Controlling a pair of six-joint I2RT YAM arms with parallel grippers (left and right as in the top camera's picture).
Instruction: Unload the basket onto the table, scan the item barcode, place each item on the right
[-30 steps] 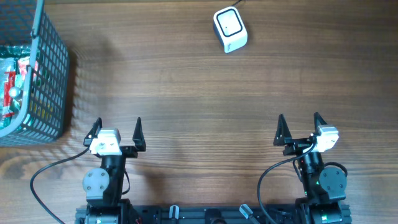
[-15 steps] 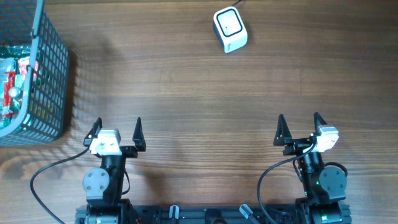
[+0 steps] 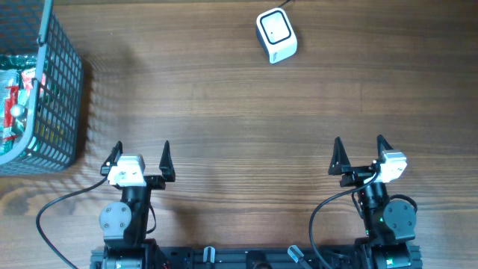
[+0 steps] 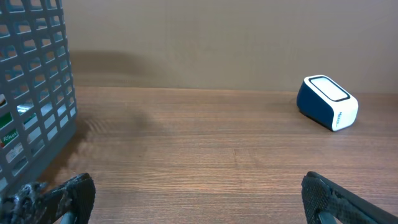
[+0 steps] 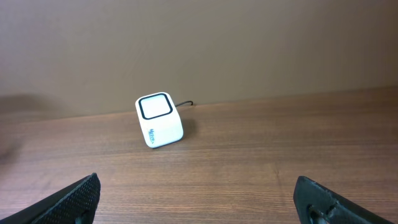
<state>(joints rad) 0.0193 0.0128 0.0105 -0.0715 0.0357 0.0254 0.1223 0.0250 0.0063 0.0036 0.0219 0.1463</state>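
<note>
I will close my left gripper on the clear bottle's upper end [image 3: 18, 111], beside the red packet in the grey plastic basket.
A small white barcode scanner [image 3: 276, 34] with a dark window sits at the far middle of the table; it also shows in the left wrist view [image 4: 328, 102] and the right wrist view [image 5: 159, 120]. Packaged items [image 3: 13, 97] lie in a grey plastic basket [image 3: 63, 90] at the far left. My left gripper [image 3: 141, 152] stands open near the front left, nothing between its fingers. My right gripper [image 3: 360, 147] stands open near the front right, also with nothing in it. Both are far from the scanner, but my left gripper is close to the basket.
The basket's plastic wall [image 4: 34, 87] rises at the left of the left wrist view. A thin cable [image 5: 185, 103] leaves the scanner toward the back wall. Bare wooden tabletop [image 3: 239, 127] lies between the grippers and the scanner.
</note>
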